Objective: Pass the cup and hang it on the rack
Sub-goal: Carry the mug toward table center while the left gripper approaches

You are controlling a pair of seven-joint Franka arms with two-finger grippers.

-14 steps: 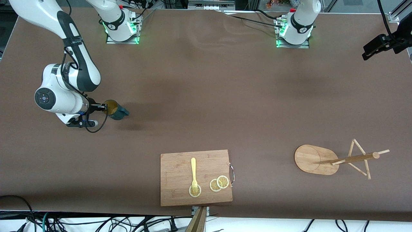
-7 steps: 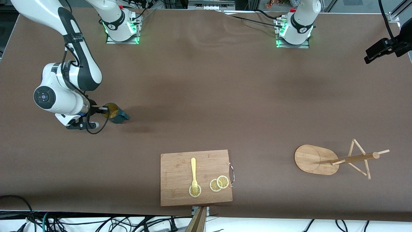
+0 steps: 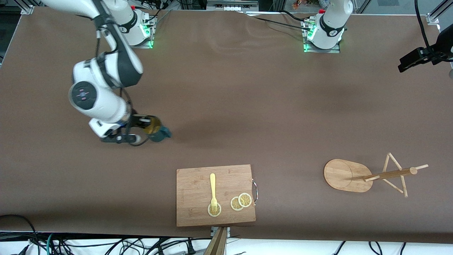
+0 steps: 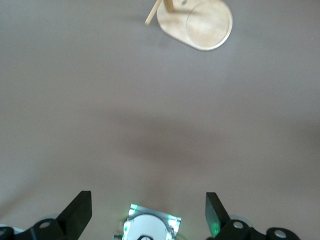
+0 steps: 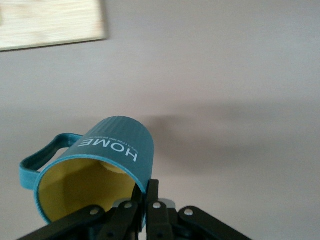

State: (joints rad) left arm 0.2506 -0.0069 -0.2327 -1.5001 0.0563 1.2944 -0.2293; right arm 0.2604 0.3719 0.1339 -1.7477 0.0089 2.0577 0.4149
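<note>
I need to use my right gripper to set the dark teal cup down on the bare table point(image 3: 261, 106), between the cutting board and the base of my left arm. The cup still hangs tilted above the table.
The dark teal cup point(image 3: 158, 132) with a yellow inside hangs tilted in my right gripper point(image 3: 145, 123), above the table on the right arm's side. In the right wrist view the gripper point(image 5: 148, 188) is shut on the cup's point(image 5: 116, 144) rim, with the handle to one side. The wooden rack point(image 3: 346, 175) stands near the left arm's end of the table, its pole and pegs point(image 3: 390, 173) upright. My left gripper point(image 3: 413, 58) waits high over the table's edge, open and empty. In its wrist view the gripper point(image 4: 148, 201) is open and the rack's base point(image 4: 206, 26) shows.
A wooden cutting board point(image 3: 198, 184) lies near the front camera at mid table, with a yellow fork point(image 3: 212, 189) and lemon slices point(image 3: 241, 202) on it. Its corner shows in the right wrist view point(image 5: 50, 22). Cables run along the table's front edge.
My right arm has carried the cup toward the middle of the table, toward the left arm's end. The left gripper has barely shifted.
</note>
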